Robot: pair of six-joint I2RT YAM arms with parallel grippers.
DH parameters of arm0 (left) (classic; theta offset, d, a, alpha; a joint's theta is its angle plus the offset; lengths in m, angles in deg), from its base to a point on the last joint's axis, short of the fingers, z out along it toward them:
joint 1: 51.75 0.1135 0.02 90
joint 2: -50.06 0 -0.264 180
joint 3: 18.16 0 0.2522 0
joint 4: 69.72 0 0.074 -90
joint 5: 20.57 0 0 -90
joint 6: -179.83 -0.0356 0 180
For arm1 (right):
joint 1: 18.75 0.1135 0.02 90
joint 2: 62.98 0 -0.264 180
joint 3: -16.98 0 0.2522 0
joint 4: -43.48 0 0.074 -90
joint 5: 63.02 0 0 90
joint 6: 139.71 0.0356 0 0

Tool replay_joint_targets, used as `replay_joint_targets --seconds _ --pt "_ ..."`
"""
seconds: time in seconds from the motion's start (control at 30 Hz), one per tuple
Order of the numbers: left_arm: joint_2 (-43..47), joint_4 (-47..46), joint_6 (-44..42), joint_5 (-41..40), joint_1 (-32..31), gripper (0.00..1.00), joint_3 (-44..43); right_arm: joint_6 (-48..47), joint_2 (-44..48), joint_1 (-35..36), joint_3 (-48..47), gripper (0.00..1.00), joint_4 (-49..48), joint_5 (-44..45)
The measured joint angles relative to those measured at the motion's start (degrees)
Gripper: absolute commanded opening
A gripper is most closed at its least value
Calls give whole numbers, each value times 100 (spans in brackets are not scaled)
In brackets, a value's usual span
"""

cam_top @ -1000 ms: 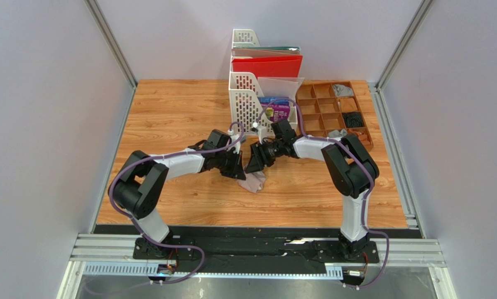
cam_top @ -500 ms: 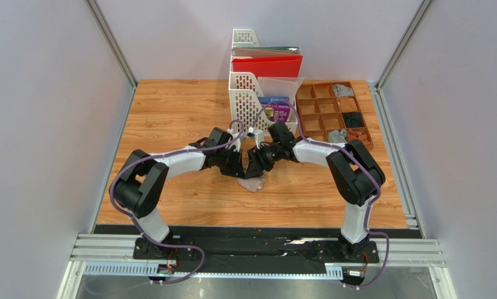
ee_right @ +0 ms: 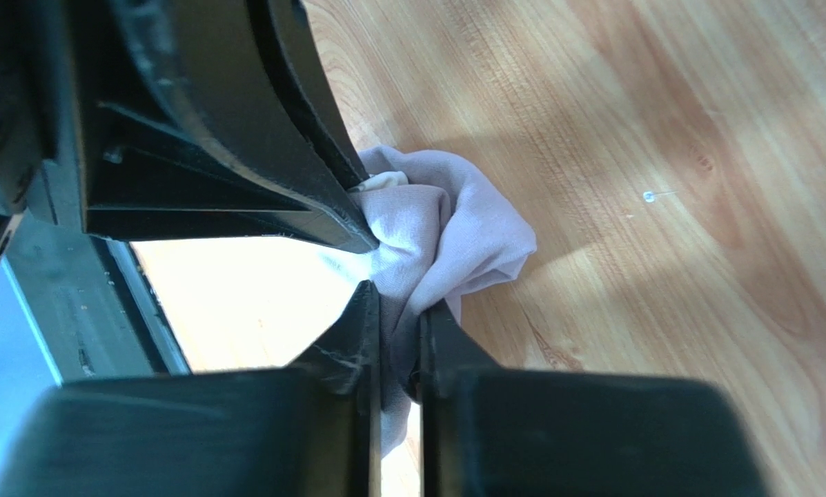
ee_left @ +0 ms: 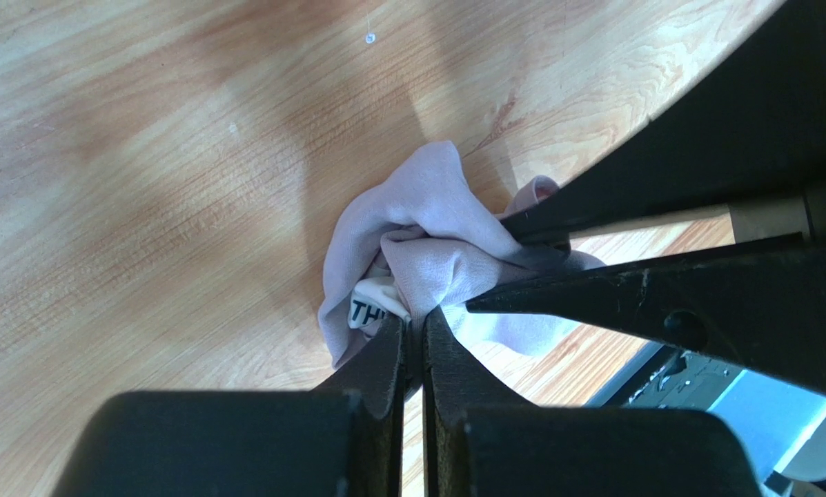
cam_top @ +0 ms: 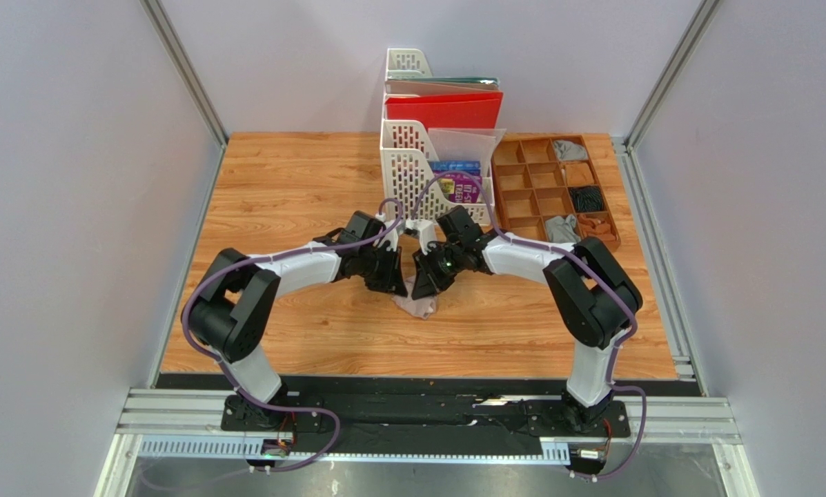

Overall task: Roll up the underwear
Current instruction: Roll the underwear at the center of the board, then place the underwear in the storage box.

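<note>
The robot's right gripper should release the underwear in the brown tray's empty front compartment (cam_top: 526, 232), next to the grey bundle. The underwear is now bunched on the wooden table.
The underwear (cam_top: 421, 307) is a pale pinkish-beige cloth bunched on the wooden table between the two arms. In the left wrist view the underwear (ee_left: 417, 228) shows a cream band with dark letters. My left gripper (ee_left: 415, 321) is shut on a fold at its near edge. My right gripper (ee_right: 398, 300) is shut on a fold of the underwear (ee_right: 448, 223) from the opposite side. From above, the left gripper (cam_top: 404, 290) and right gripper (cam_top: 428, 291) meet almost tip to tip over the bundle.
White file racks (cam_top: 415, 155) with a red folder (cam_top: 443, 108) and a purple box (cam_top: 460, 187) stand just behind the grippers. A brown compartment tray (cam_top: 536, 171) at the back right holds small grey and dark cloth bundles.
My right gripper moved left and down onto the underwear and shut on it. The left gripper kept its grip, and the bundle shifted slightly toward the left arm.
</note>
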Motion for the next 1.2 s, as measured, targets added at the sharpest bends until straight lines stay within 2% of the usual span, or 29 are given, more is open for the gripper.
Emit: replay_joint_targets --seconds 0.07,0.1,0.2,0.33,0.43,0.6,0.93,1.07,1.2 --pt "0 -20 24 -4 0 16 0 13 35 13 0 0 37 127" --pt "0 -26 31 -4 -2 33 0 20 44 20 0 0 50 164" --pt "24 -17 96 -57 0 53 0 94 68 35 0 0 70 304" --pt "212 247 188 -179 11 59 -26 256 205 24 44 0 109 605" --pt "505 586 236 -251 111 69 -103 372 466 -66 151 0 181 785" --pt "1156 1123 238 -304 365 71 -212 483 1117 -337 197 0 485 1069" --pt "1781 2428 -262 -326 562 71 -1370 673 2184 -1108 101 0 1021 1499" --pt "2009 2524 -553 -337 887 71 -1508 717 2481 -1792 59 0 1213 1639" --pt "2011 2579 -791 -17 1305 71 -1458 737 2553 -2573 -11 0 1279 1727"
